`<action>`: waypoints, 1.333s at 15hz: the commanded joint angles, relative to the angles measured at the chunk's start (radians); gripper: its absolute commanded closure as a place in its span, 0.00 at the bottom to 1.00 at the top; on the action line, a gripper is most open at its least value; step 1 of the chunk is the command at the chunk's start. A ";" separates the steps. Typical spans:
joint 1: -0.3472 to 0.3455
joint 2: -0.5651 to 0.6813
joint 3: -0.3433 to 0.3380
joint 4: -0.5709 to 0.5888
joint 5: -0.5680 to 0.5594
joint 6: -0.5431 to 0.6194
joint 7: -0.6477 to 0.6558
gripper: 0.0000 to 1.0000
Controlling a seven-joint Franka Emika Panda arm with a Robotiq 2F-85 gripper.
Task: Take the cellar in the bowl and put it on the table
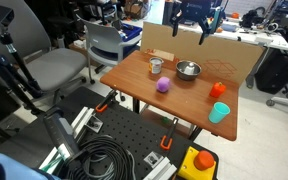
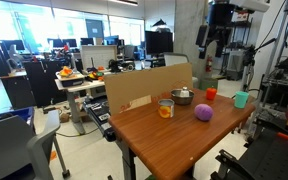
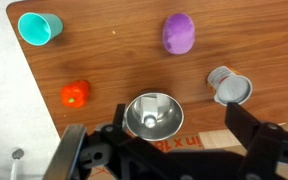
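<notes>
Next, my gripper reaches down into the steel bowl, where it will then close its fingers on the round silver top [image 1: 188,68] [image 3: 149,121] of the cellar.
The shiny steel bowl [image 1: 188,70] [image 2: 182,96] stands near the back edge of the reddish-brown table [image 1: 184,100] [image 2: 184,135]. In the wrist view I look straight down into the bowl [image 3: 152,115]. The white cellar with its silver cap lies in the bowl, plain to see. The white cellar is plain to see in the bowl in both exterior views. My gripper [image 1: 194,28] [image 2: 216,42] [image 3: 169,150] hangs high above the table's back edge, open and empty, with its fingers either side of the bowl in the wrist view.
On the table are an open tin can [image 1: 156,66] [image 3: 229,87], a purple ball [image 1: 163,86] [image 3: 179,33], a small red object [image 1: 218,90] [image 3: 75,94] and a teal cup [image 1: 219,112] [image 3: 39,27]. A cardboard box [image 1: 224,60] [image 3: 216,138] stands behind the table. Chairs and desks surround it.
</notes>
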 commanded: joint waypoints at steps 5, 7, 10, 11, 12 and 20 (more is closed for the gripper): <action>-0.001 0.266 -0.022 0.238 -0.060 -0.011 0.058 0.00; 0.004 0.314 -0.027 0.274 -0.064 -0.008 0.066 0.00; 0.009 0.383 -0.033 0.331 -0.070 0.008 0.083 0.00; 0.006 0.403 -0.031 0.350 -0.061 -0.001 0.080 0.00; 0.005 0.425 -0.031 0.367 -0.058 0.002 0.079 0.00; 0.016 0.580 -0.048 0.490 -0.060 0.003 0.107 0.00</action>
